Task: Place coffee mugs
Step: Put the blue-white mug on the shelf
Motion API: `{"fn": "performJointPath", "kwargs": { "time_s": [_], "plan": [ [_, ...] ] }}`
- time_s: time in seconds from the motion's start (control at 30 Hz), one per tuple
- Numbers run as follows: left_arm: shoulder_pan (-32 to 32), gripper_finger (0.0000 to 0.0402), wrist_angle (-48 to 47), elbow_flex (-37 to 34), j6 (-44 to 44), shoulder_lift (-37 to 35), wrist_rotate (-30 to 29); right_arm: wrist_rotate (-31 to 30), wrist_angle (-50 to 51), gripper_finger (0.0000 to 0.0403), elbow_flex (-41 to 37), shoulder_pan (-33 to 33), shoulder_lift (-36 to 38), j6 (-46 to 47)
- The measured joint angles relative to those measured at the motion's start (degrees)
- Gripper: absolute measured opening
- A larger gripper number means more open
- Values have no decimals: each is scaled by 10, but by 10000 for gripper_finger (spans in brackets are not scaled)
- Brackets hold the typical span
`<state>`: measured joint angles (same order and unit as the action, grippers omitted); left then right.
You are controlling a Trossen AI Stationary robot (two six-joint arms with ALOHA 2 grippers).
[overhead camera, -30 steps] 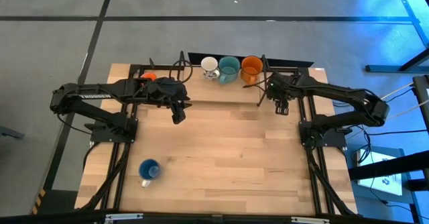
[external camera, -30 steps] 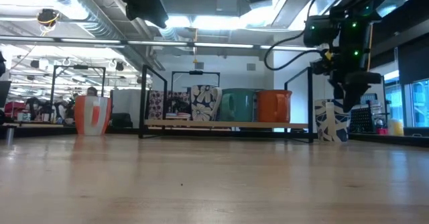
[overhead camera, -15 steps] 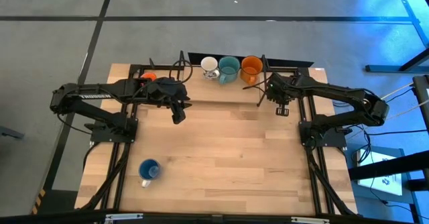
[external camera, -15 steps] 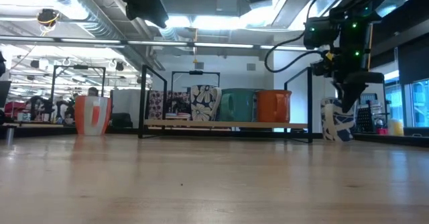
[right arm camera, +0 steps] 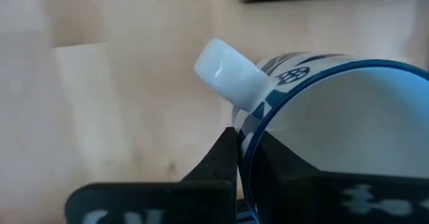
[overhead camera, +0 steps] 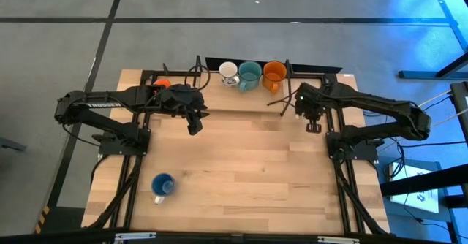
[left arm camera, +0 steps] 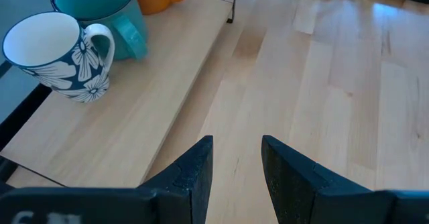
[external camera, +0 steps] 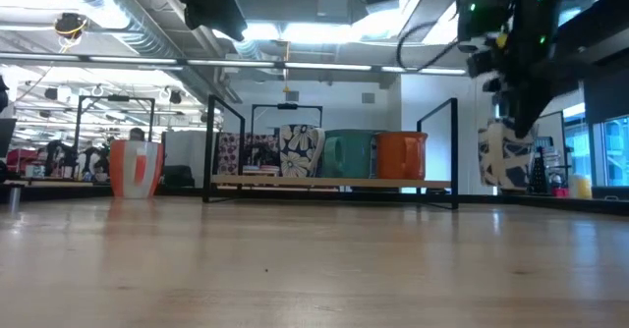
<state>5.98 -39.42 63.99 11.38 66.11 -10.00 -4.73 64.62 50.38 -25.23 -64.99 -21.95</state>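
Observation:
The white mug with a blue pattern is to go on the shelf. Next, my right gripper lets go of it on the wooden shelf [overhead camera: 276, 93] just in front of the orange mug.
A white mug with a blue pattern [external camera: 506, 157] hangs above the table's far right part [overhead camera: 307, 81], with my right gripper [right arm camera: 244, 163] shut on its rim; in the high view that gripper [overhead camera: 310, 117] hides it. On the wooden shelf at the far edge stand a white flowered mug [overhead camera: 229, 72], a teal mug [overhead camera: 250, 75] and an orange mug [overhead camera: 275, 73]. An orange-red mug [overhead camera: 162, 84] shows behind my left arm. A blue mug [overhead camera: 162, 185] stands on the table at the near left. My left gripper [left arm camera: 234, 170] hovers open over the bare table in front of the shelf. My right gripper pinches the mug's rim [right arm camera: 242, 133] close beside the handle [right arm camera: 231, 73], one finger [right arm camera: 224, 158] outside the wall and the other inside the cup. The fingers come from above, pointing down. The mug hangs below them, clear of the table.
The shelf's black frame posts [overhead camera: 287, 70] stand between the orange mug and my right arm. Open tabletop [overhead camera: 248, 164] lies between the two arms and toward the near edge. The room beyond the table shows in the low view.
My right gripper has come down onto the patterned mug, taken hold of its rim and risen with it. The mug, which stood on the table, now hangs clear of it. My left arm has kept still.

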Motion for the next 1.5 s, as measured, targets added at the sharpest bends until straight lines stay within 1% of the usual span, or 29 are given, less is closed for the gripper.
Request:
{"fn": "performJointPath", "kwargs": {
  "time_s": [0.17,0.37,0.5,0.6,0.7,0.8,0.93,1.03,1.2,1.37,1.5],
  "plan": [
    [0,121,0,0,0,0,0,23,38,5,26,83,13,24],
    [0,121,0,0,0,0,0,37,9,6,59,192,0,21],
    [0,121,0,0,0,0,0,34,-16,3,88,233,-19,6],
    [0,121,0,0,0,0,0,13,-26,4,123,247,-46,-24],
    [0,121,0,0,0,0,0,0,-25,3,169,239,-84,-70],
    [0,121,0,0,-1,0,0,0,-26,3,214,214,-126,-136],
    [0,121,1,0,-15,0,0,10,8,3,260,164,-186,-226],
    [0,121,1,0,-15,0,0,15,32,3,282,121,-227,-266],
    [0,121,2,0,-15,0,0,18,48,3,293,73,-266,-308],
    [0,121,6,0,-15,0,0,9,56,3,293,53,-288,-351],
    [0,121,7,0,-15,0,0,3,55,3,293,41,-302,-355]
  ]
}}
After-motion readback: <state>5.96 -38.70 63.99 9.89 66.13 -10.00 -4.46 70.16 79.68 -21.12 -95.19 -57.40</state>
